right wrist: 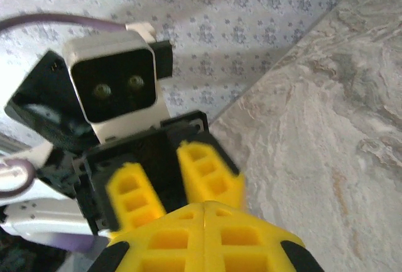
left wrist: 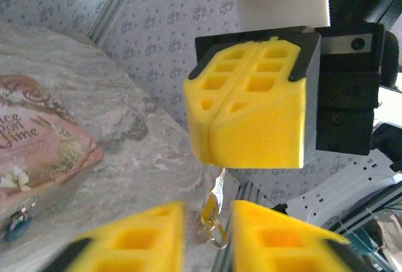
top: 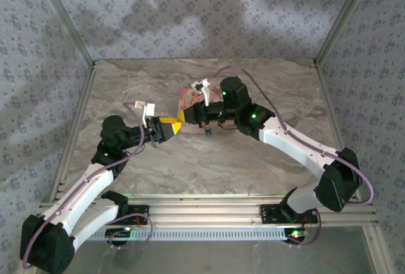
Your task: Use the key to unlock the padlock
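The key's blade is pinched by my right gripper, so next my left gripper takes the key by its ring end (left wrist: 209, 213) to free the blade for the padlock.
The small silvery key (left wrist: 215, 208) with its ring hangs from the tips of my right gripper (left wrist: 213, 156), whose yellow fingers are pressed together on it. My left gripper (left wrist: 207, 237) stands open just below, one finger on each side of the key and neither touching it. In the top view the two grippers meet tip to tip, left gripper (top: 171, 126) and right gripper (top: 183, 116), above the table's middle. The tiny teal padlock (left wrist: 17, 225) lies at the near edge of the pink box (left wrist: 38, 152). In the right wrist view my right gripper (right wrist: 231, 225) is shut, facing the left arm's spread fingers (right wrist: 206, 166).
The pink patterned box (top: 190, 99) lies on the marble-look table (top: 253, 160) just behind the grippers. Patterned walls with metal corner posts (top: 66, 27) close in the back and sides. An aluminium rail (top: 209, 211) runs along the near edge by the arm bases.
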Robot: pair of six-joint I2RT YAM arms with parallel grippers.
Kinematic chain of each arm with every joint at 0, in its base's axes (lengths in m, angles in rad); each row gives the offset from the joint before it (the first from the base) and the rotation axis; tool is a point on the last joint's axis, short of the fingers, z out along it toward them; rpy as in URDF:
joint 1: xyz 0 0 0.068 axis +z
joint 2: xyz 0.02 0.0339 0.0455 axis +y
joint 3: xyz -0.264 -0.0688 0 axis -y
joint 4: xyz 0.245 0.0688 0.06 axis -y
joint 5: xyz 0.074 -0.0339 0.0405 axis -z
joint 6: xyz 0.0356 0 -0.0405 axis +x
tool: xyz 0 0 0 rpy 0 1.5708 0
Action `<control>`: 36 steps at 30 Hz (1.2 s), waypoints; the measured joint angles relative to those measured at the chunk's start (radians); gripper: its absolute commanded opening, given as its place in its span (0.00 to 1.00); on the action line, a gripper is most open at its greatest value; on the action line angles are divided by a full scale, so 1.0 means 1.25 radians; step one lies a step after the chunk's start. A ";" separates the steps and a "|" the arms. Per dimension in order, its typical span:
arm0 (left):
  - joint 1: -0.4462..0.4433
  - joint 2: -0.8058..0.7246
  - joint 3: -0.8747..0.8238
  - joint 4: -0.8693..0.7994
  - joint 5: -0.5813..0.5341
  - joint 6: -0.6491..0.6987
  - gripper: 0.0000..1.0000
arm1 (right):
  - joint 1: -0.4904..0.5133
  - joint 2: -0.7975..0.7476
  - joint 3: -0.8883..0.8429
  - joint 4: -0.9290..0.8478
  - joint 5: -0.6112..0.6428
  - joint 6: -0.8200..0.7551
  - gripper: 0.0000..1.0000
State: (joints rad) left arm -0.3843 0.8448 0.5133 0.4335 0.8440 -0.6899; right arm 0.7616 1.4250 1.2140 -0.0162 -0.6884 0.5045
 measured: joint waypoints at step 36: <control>-0.004 0.016 0.000 0.075 0.076 -0.014 0.28 | -0.006 0.001 0.056 -0.105 -0.078 -0.123 0.00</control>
State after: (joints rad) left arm -0.3889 0.8650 0.5133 0.5278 0.9394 -0.7078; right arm 0.7544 1.4258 1.2839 -0.1478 -0.7856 0.3504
